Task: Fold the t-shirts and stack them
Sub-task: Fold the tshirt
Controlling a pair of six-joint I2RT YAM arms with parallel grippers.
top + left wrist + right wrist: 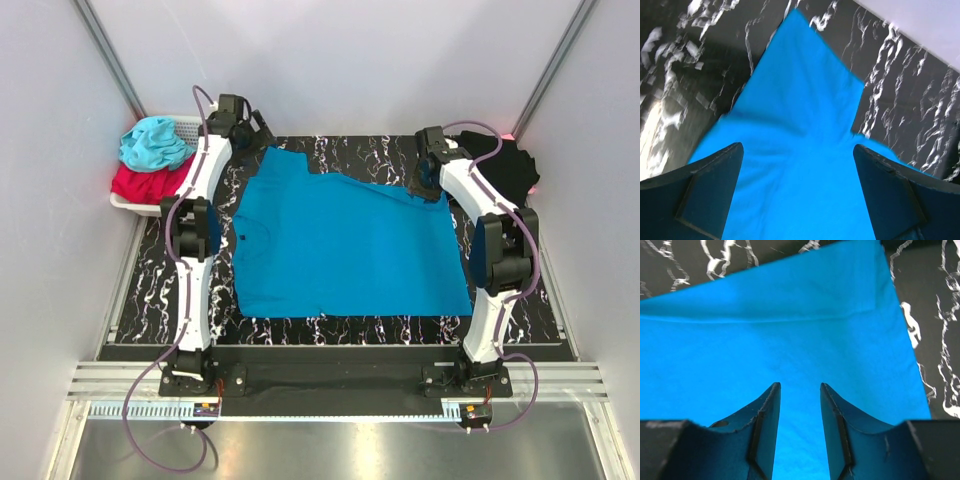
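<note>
Next, my left gripper closes on the basket-side edge (260, 163) (766, 59) of the blue t-shirt's far sleeve, slightly in from that sleeve's outer corner.
The blue t-shirt (345, 245) lies spread flat on the black marbled table (150, 280), collar to the left. My left gripper (260, 136) hovers over its far left sleeve corner. In the left wrist view the jaws (798, 150) stand wide open with the blue cloth (800, 115) below them. My right gripper (427, 186) is over the shirt's far right corner. In the right wrist view it (800, 386) is open with a narrow gap and empty, blue cloth (790, 340) beneath. A black t-shirt (505, 165) lies bunched at the back right.
A white basket (135, 203) at the back left holds a light-blue garment (155, 143) and a red one (145, 183). Grey walls enclose the table on the left, back and right. A metal rail runs along the near edge.
</note>
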